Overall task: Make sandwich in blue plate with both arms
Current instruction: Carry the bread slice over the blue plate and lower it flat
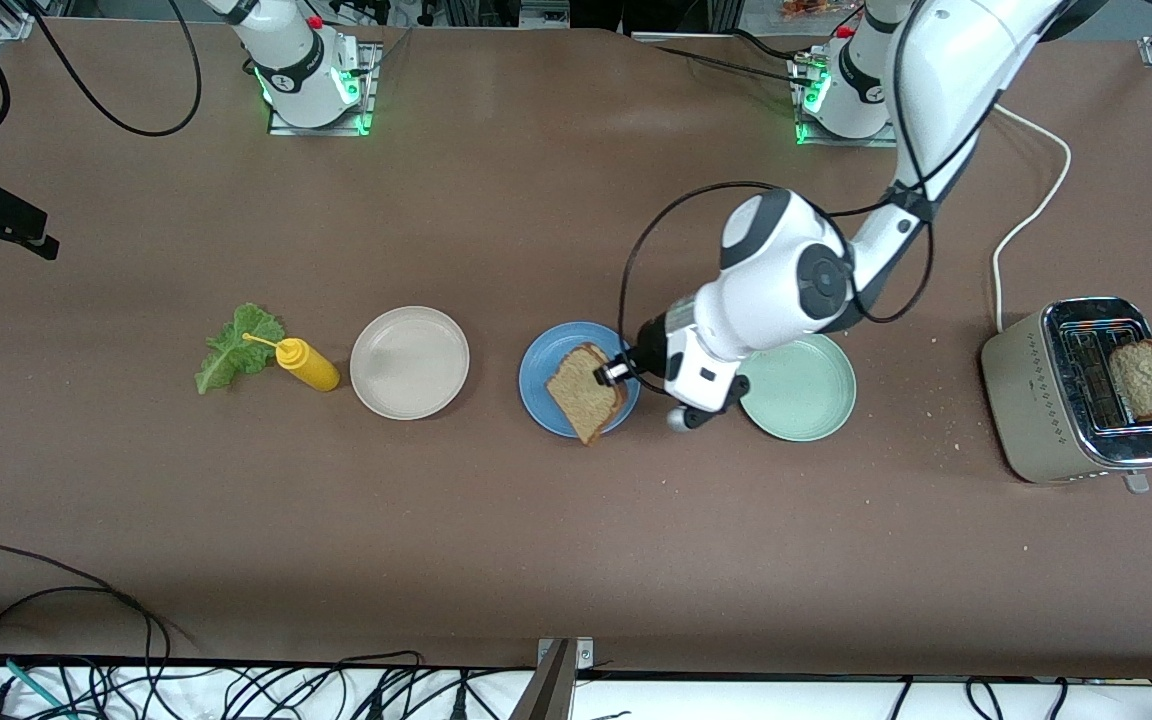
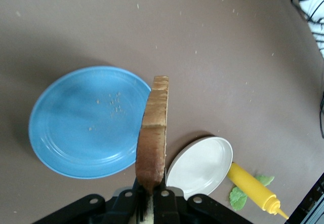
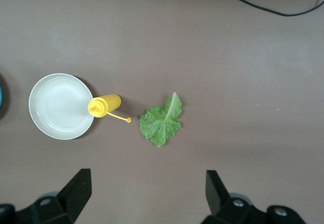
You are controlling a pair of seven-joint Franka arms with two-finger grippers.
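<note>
My left gripper is to let go of the toast slice, now held tilted over the blue plate, flat on the middle of the blue plate [image 1: 581, 385] [image 2: 90, 122].
My left gripper [image 1: 608, 373] is shut on one edge of a brown speckled toast slice [image 1: 581, 392] and holds it tilted over the blue plate [image 1: 541, 370]. In the left wrist view the slice [image 2: 153, 133] stands edge-on from the gripper [image 2: 151, 193], beside the blue plate [image 2: 86, 120], which holds only crumbs. A second toast slice [image 1: 1144, 378] sticks out of the toaster [image 1: 1056, 400]. The lettuce leaf [image 1: 236, 347] lies flat toward the right arm's end. My right gripper [image 3: 147, 188] is open and empty, high over the table near the lettuce [image 3: 162, 121]; it is partly in the front view, at the left edge.
A yellow squeeze bottle [image 1: 306, 364] lies between the lettuce and a beige plate [image 1: 409, 362]. A pale green plate [image 1: 801, 390] sits beside the blue plate, under the left arm. The toaster's white cord [image 1: 1031, 210] runs toward the left arm's base.
</note>
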